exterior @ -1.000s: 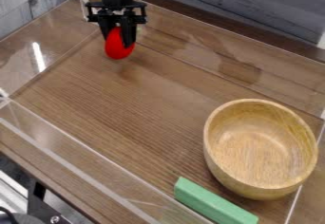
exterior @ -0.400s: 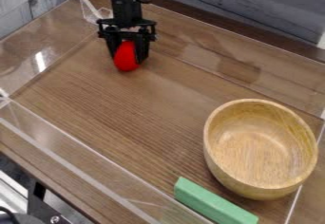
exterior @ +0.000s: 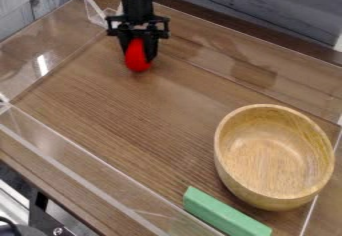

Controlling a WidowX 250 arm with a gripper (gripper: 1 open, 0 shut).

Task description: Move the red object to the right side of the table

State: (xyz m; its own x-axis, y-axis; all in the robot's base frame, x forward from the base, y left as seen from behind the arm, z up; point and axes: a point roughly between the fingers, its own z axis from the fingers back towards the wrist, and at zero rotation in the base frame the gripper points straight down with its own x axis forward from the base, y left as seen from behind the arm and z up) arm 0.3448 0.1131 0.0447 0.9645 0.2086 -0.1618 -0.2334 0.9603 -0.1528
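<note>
Next, my gripper lets go of the red object on the bare table [exterior: 213, 64] between the wooden bowl and the far wall.
The red object [exterior: 136, 60], a small bright red oval toy, sits at the far left of the wood-grain table [exterior: 134, 130]. My black gripper [exterior: 138, 55] points down over it from above. One finger presses close against each side of the toy, so the gripper is shut on it. The toy's bottom looks to be at or just above the tabletop. Its green top is hidden behind the gripper.
A wooden bowl [exterior: 274, 156] stands at the right side of the table. A flat green block [exterior: 225, 215] lies at the front edge near the bowl. Low clear acrylic walls [exterior: 27, 70] run around the table.
The gripper stayed closed on the red toy and drifted slightly right.
</note>
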